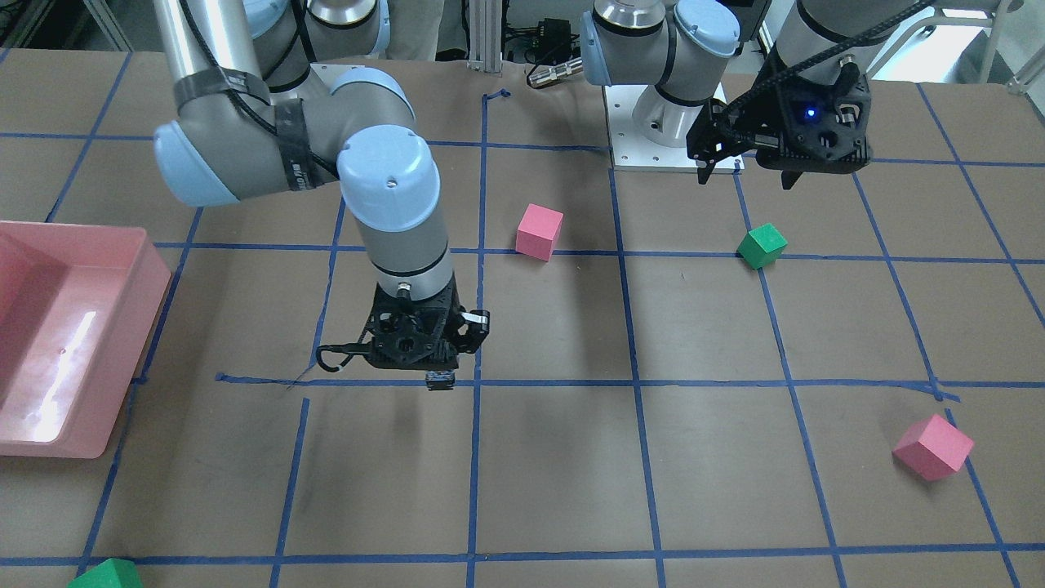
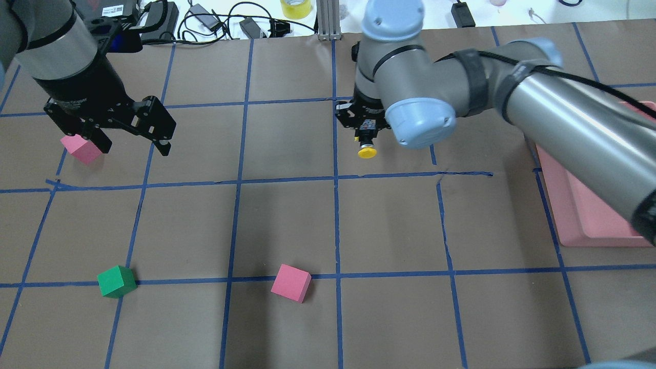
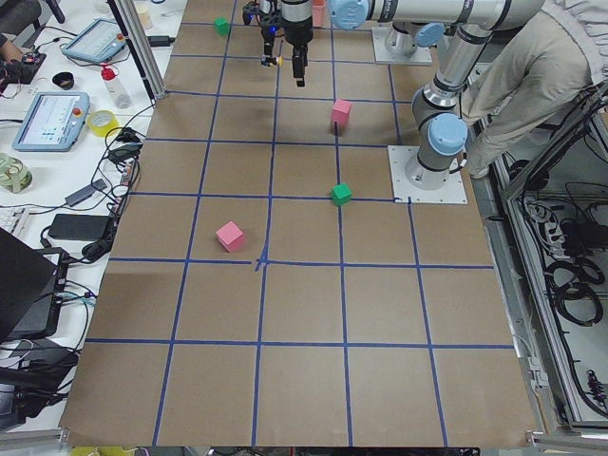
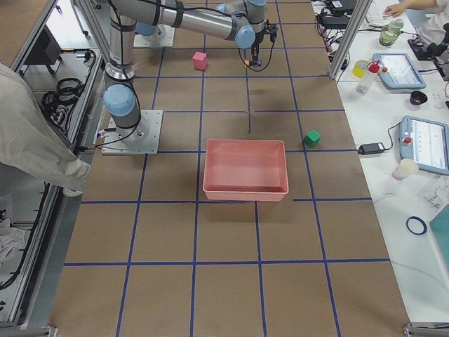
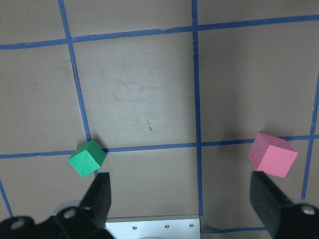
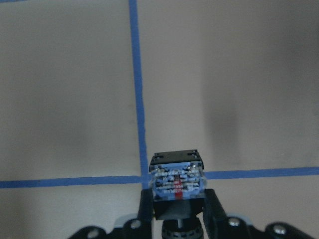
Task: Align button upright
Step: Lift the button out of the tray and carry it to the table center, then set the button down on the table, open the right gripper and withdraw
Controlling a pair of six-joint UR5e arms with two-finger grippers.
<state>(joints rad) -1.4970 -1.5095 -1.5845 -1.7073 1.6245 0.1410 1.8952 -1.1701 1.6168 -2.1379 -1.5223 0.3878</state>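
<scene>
The button, now held a little above the table, will go down beside the nearest blue tape crossing [image 1: 495, 382] [image 6: 119, 184], away from the pink tray, from my right gripper.
The button has a yellow cap [image 2: 367, 151] and a grey-blue boxy base [image 6: 177, 181]. My right gripper [image 2: 366, 137] is shut on its black body and holds it a little above the table, near a blue tape line. The button is held on its side, with the cap towards the robot and the base towards the operators' side; the base also shows in the front-facing view [image 1: 441, 378]. My left gripper [image 2: 133, 146] is open and empty, raised above the table. The left wrist view shows its spread fingers [image 5: 99, 196].
A pink cube [image 2: 291, 283] and a green cube [image 2: 117, 281] lie on the robot's side of the table. Another green cube [image 1: 106, 576] lies at the operators' edge. A pink tray [image 2: 589, 225] stands on the robot's right. Blue tape lines grid the brown table.
</scene>
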